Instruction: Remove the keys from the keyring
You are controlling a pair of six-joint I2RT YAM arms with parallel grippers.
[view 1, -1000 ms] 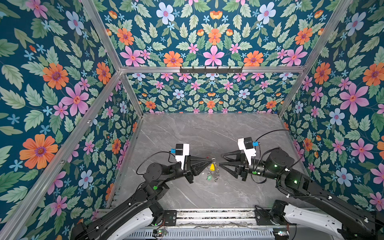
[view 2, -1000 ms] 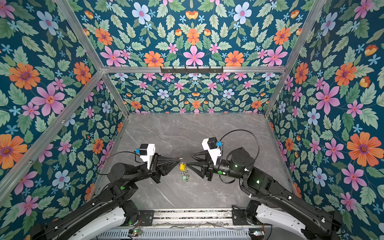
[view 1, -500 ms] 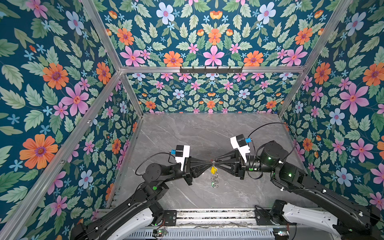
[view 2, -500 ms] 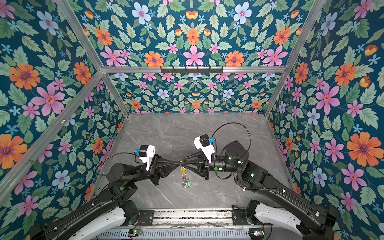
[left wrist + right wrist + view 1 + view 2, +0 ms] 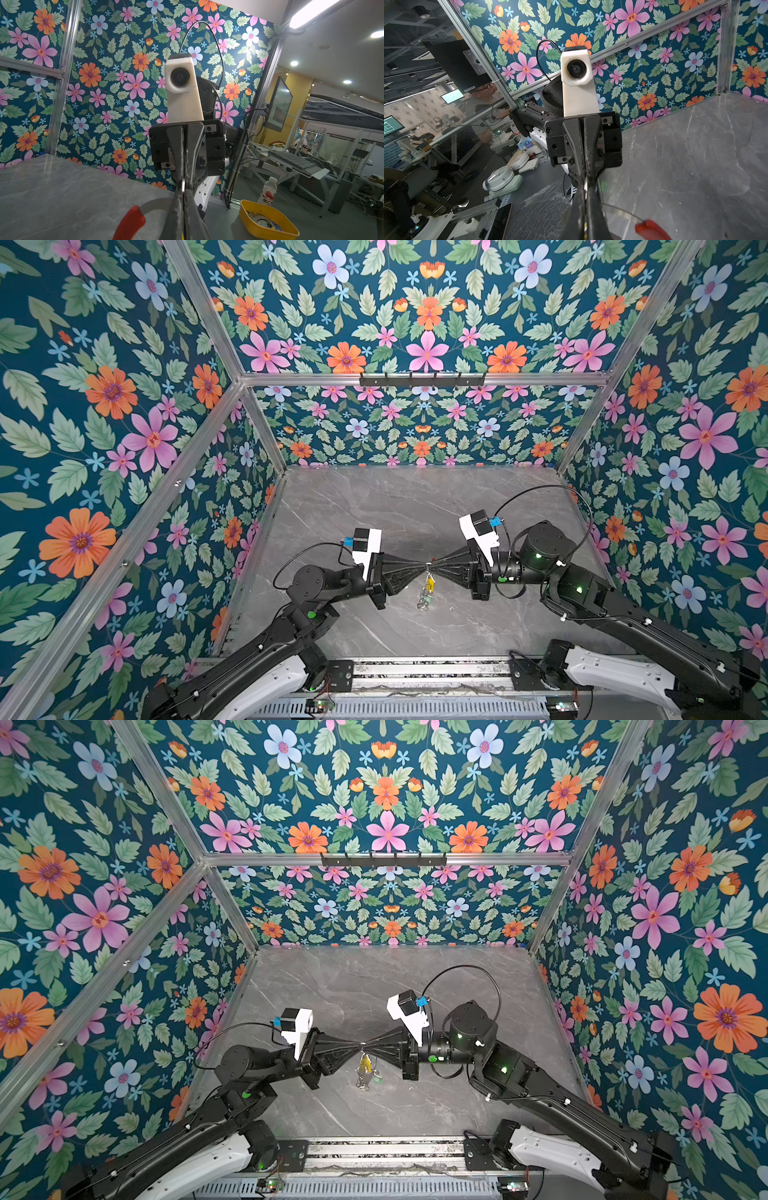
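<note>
Both grippers pinch the keyring above the hanging keys, so the left gripper should keep holding the keyring while the right gripper backs off and takes the yellow tag (image 5: 430,584).
My left gripper (image 5: 424,568) and right gripper (image 5: 433,566) meet tip to tip above the front middle of the table. Both are shut on the keyring, a thin grey hoop with a red sleeve (image 5: 129,223). Its arc (image 5: 618,210) runs from the red sleeve (image 5: 652,230) into my right fingers (image 5: 577,207). In both top views the hoop is edge-on and hard to see. The keys hang below the tips: a yellow tag (image 5: 429,584) over a green tag (image 5: 424,596), with small silver rings (image 5: 421,605) lowest. They show again as yellow (image 5: 365,1063) and green (image 5: 376,1077).
The grey marble table (image 5: 415,506) is boxed in by floral walls on three sides. A black hook rail (image 5: 422,379) sits high on the back wall. Outside the cell, a yellow tub (image 5: 249,220) and a bottle (image 5: 269,191) stand on a bench.
My right gripper has moved left from beside the keys, met the left gripper's tips and closed on the hoop. The left arm has stayed nearly still.
</note>
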